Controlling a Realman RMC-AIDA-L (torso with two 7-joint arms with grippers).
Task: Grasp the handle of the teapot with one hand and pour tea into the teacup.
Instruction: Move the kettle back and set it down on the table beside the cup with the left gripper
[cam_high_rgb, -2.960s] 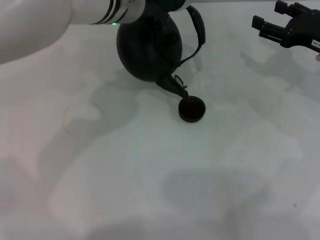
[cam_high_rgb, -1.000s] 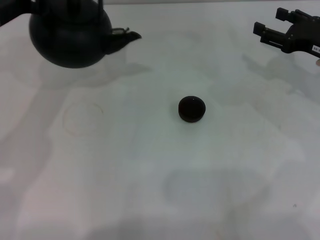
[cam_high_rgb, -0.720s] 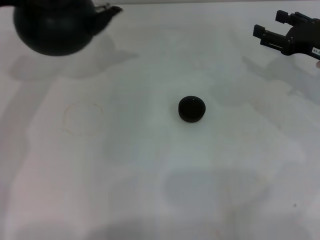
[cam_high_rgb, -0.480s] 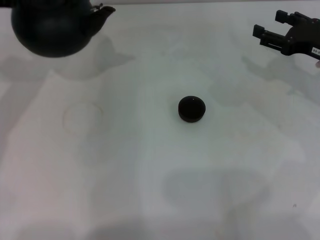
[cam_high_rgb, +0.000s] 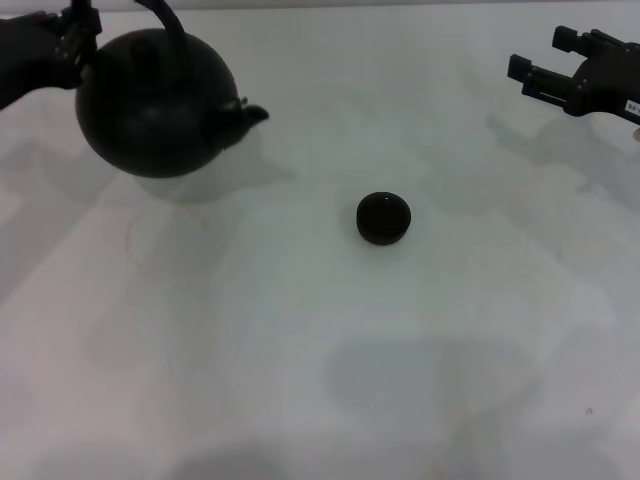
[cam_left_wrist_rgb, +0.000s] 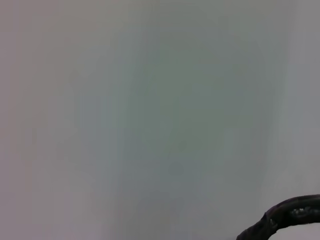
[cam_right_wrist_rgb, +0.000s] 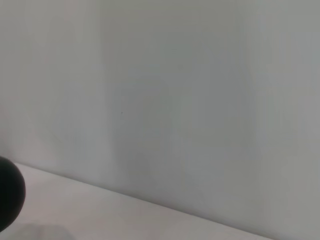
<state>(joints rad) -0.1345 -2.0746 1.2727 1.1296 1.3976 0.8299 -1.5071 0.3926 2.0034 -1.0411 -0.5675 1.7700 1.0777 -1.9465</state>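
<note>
My left gripper will release the teapot on the white table at the far edge of the faint ring mark (cam_high_rgb: 158, 212).
The matte black teapot (cam_high_rgb: 155, 105) is upright at the far left of the head view, its spout (cam_high_rgb: 250, 114) pointing right toward the teacup. Part of its arched handle (cam_high_rgb: 165, 18) shows above the lid and runs out of the top of the view; a piece of the handle (cam_left_wrist_rgb: 287, 215) also shows in the left wrist view. My left gripper (cam_high_rgb: 78, 32) is beside the pot's upper left, close to the handle. The small dark teacup (cam_high_rgb: 384, 218) stands alone mid-table, well apart from the spout. My right gripper (cam_high_rgb: 542, 57) is open and empty at the far right.
A faint ring mark (cam_high_rgb: 165, 235) lies on the white table (cam_high_rgb: 330, 350) just in front of the teapot. A dark round shape (cam_right_wrist_rgb: 7, 192) sits at the edge of the right wrist view; I cannot tell what it is.
The teapot has gone from tilted over the teacup to upright, swung far left and back, and has now come a little right and nearer. The right arm has moved slightly nearer.
</note>
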